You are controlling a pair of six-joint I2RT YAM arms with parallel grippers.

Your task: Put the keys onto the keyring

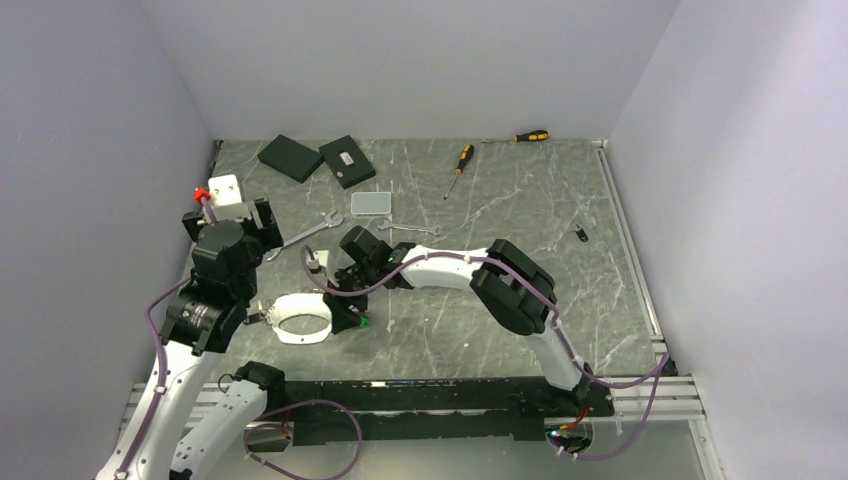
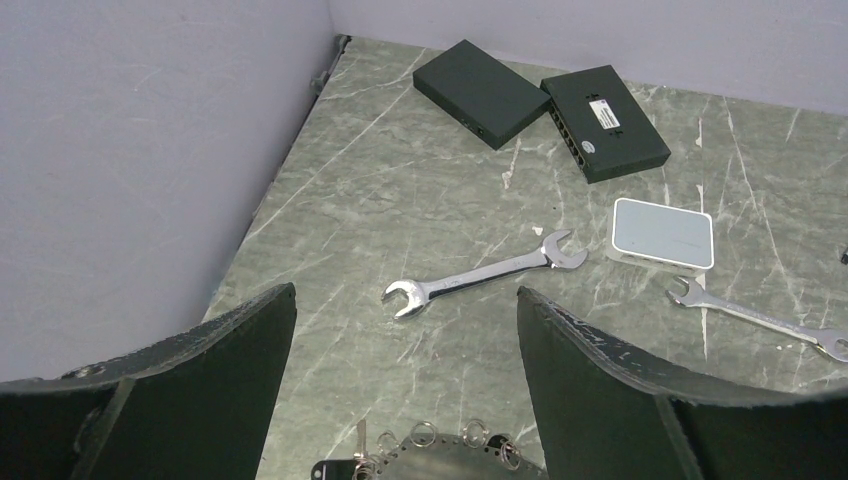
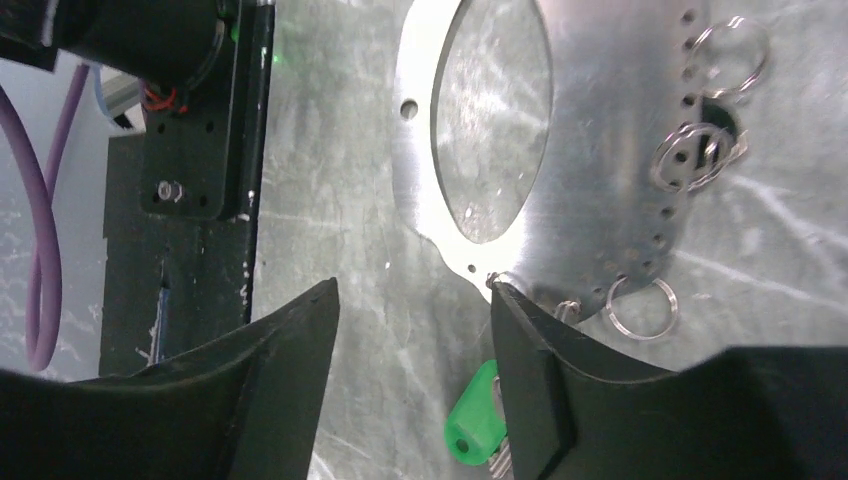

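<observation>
The keyring is lying flat with its split rings low down. Next, my right gripper pinches its corner (image 3: 548, 292) and raises the keyring upright toward my left gripper.
The keyring (image 3: 600, 150) is a flat silvery ring plate lying on the table, with holes and small split rings (image 3: 640, 308) along its rim. In the top view the keyring (image 1: 300, 320) sits near the front left. My right gripper (image 3: 415, 287) hangs open at its edge, one fingertip (image 3: 500, 295) by a small split ring. A green-headed key (image 3: 472, 420) lies on the table against that finger, ungripped. My left gripper (image 2: 405, 290) is raised and wide open, empty, above the plate's far rim (image 2: 470, 455), where a key (image 2: 358, 438) hangs. Another dark key (image 1: 580, 235) lies far right.
Two silver spanners (image 1: 305, 232) (image 1: 410, 230) lie behind the plate. A white box (image 1: 371, 203) with a grey top, two black boxes (image 1: 290, 157) (image 1: 347, 160) and two screwdrivers (image 1: 460, 162) (image 1: 528, 136) are further back. Walls close in left, right and behind.
</observation>
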